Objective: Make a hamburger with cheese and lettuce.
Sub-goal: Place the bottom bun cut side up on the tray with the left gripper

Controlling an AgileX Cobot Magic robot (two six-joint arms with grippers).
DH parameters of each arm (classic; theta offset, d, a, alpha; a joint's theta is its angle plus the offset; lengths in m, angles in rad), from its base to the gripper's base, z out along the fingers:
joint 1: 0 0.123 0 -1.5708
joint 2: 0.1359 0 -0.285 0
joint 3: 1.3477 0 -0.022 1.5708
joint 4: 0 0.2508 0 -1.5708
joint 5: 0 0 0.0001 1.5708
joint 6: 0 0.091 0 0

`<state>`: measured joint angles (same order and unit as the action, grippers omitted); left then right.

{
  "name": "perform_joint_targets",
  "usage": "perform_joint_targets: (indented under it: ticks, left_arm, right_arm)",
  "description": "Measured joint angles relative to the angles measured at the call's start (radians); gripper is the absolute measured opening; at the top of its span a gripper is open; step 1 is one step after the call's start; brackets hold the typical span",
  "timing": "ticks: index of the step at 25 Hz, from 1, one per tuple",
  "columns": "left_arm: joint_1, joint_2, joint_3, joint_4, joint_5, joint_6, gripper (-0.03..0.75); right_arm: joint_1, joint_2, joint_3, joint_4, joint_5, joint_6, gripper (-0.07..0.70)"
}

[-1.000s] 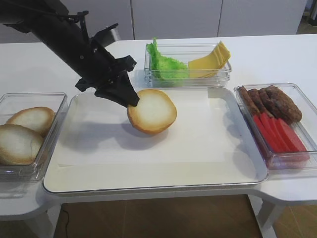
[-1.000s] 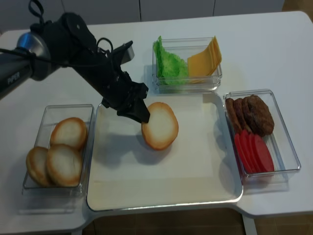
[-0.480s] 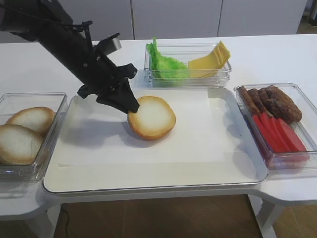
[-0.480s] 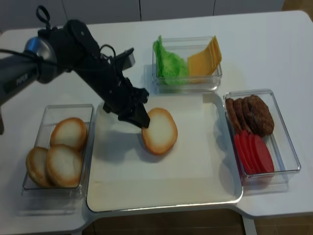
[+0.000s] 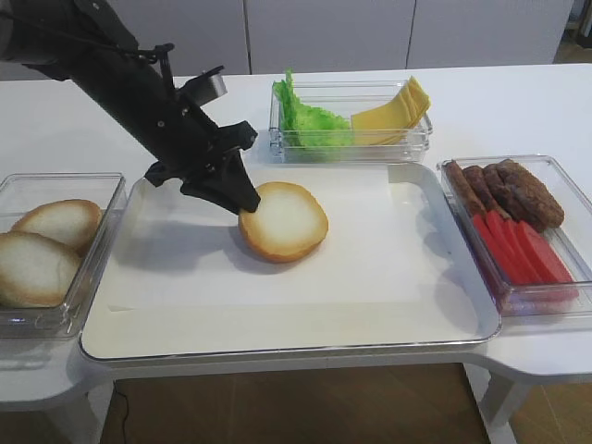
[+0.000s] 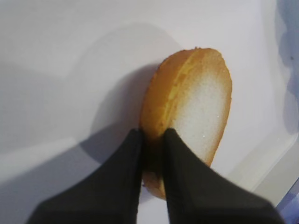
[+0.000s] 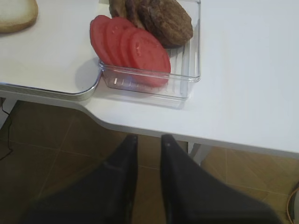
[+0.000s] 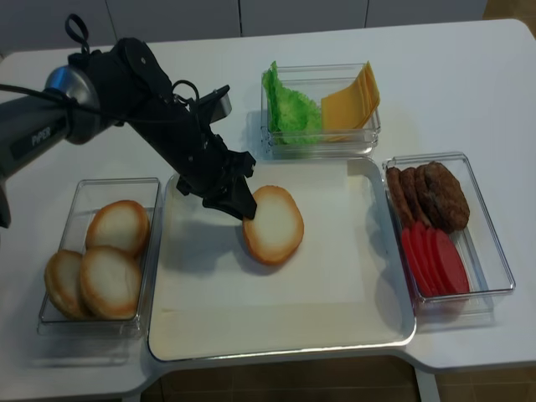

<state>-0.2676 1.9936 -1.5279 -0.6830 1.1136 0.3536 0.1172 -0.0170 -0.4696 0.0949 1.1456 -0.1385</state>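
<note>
My left gripper needs to let go of the bun half, flat on the middle of the white tray [image 8: 288,243].
The hamburger's bun half [image 5: 287,222] [image 8: 275,226] [image 6: 196,102] is held tilted, pale face up, its gripped side raised off the white tray [image 5: 370,305]. My left gripper [image 5: 248,205] [image 8: 247,209] [image 6: 152,133] is shut on its left rim. Behind the tray a clear bin holds the frilly green lettuce [image 5: 305,116] [image 8: 289,107] and the fanned yellow cheese [image 5: 393,113] [image 8: 350,99] slices. My right gripper [image 7: 148,137] hangs off the table's front right corner over the floor. A narrow gap shows between its fingers, with nothing in it.
A clear bin [image 5: 102,185] left of the tray holds more bun halves [image 8: 100,260]. Another bin [image 5: 564,180] on the right holds brown patties [image 5: 509,190] and red tomato slices [image 7: 135,46]. The tray has a raised rim all round.
The bun half was raised and tilted a second ago. It is now lower but still held tilted over the tray, and the left gripper, still shut on it, has come down slightly.
</note>
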Motion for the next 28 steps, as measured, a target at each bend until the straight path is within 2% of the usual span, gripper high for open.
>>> perform_joint_targets:
  ticks: [13,28]
  left_arm:
    - [-0.040,0.000,0.000,0.000,-0.017,-0.010,0.078]
    - [-0.040,0.000,0.000,0.022,-0.020,-0.015,0.078]
  right_arm:
    - [0.000,0.000,0.000,0.000,0.000,0.000,0.135]
    - [0.000,0.000,0.000,0.000,0.000,0.000,0.135]
